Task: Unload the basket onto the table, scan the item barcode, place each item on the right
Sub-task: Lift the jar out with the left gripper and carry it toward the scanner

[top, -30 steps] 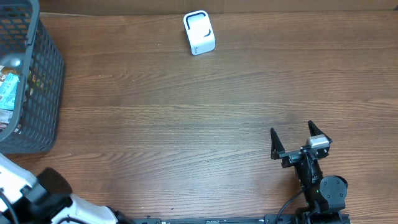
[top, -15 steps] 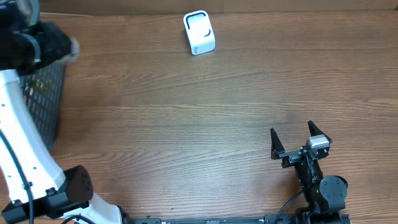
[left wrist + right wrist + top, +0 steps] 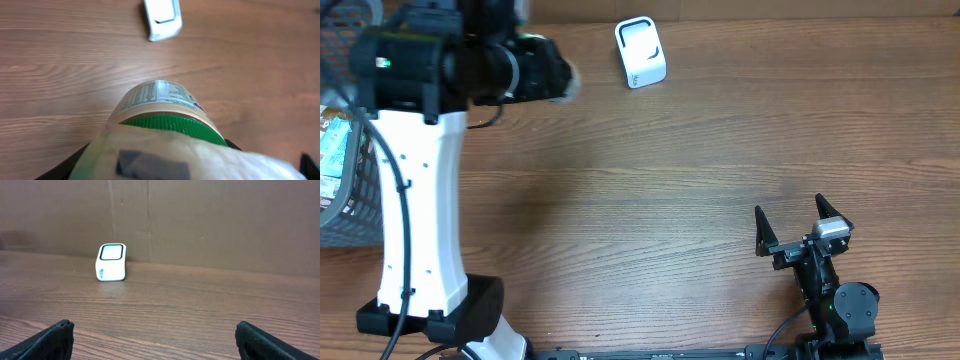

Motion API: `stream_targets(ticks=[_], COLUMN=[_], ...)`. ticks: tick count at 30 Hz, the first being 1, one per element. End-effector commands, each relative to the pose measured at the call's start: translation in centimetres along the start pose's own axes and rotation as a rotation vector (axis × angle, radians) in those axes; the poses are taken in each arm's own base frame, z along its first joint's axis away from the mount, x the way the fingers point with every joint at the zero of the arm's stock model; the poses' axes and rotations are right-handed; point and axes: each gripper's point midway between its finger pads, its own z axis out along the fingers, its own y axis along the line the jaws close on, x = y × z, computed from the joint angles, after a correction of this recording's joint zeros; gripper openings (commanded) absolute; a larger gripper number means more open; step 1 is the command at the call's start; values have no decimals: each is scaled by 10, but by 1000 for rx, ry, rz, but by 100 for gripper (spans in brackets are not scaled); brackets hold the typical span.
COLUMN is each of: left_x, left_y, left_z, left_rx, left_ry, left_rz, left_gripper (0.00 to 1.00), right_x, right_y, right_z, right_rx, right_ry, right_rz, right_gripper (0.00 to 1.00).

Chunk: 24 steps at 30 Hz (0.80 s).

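I should use my left gripper to set the item down on the bare middle of the table (image 3: 648, 209), well in front of the white scanner.
The item is a round jar with a green lid (image 3: 165, 107) and a printed label, filling the lower middle of the left wrist view. My left gripper (image 3: 192, 167) is shut on it, with pale blurred packaging close to the lens. From overhead the left gripper (image 3: 556, 80) hangs over the back left of the table, left of the white scanner (image 3: 641, 52). The scanner (image 3: 162, 19) lies ahead of the jar. My right gripper (image 3: 803, 225) rests open at the front right, facing the far scanner (image 3: 111, 262). No barcode shows.
A grey mesh basket (image 3: 345, 225) holding packaged goods (image 3: 330, 150) stands at the left edge, partly behind the left arm's white link (image 3: 415, 190). A brown wall (image 3: 210, 220) rises behind the scanner.
The left arm has swung up from the basket and rightwards toward the scanner, carrying the jar. The right arm has not moved.
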Motion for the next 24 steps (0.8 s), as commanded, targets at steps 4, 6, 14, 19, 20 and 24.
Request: stream_targets(ticks=[4, 6, 14, 19, 20, 24], left_x=[22, 29, 50, 60, 62, 69], left_y=[-44, -56, -90, -98, -99, -103], left_z=[9, 10, 12, 12, 12, 14], left_rx=[67, 83, 130, 137, 137, 135], left_ry=[62, 78, 117, 141, 148, 170], left_rz=[76, 105, 190, 210, 212, 209], left_gripper=[14, 14, 11, 11, 11, 9], right_x=[2, 2, 2, 2, 2, 2], right_y=[-3, -3, -3, -3, -3, -3], right_z=[0, 0, 0, 0, 0, 0], right_rx=[12, 12, 12, 12, 12, 12], right_ry=[-1, -1, -1, -1, -1, -1], right_rz=[-4, -4, -4, -4, -4, -4], right_gripper=[100, 100, 100, 100, 100, 100])
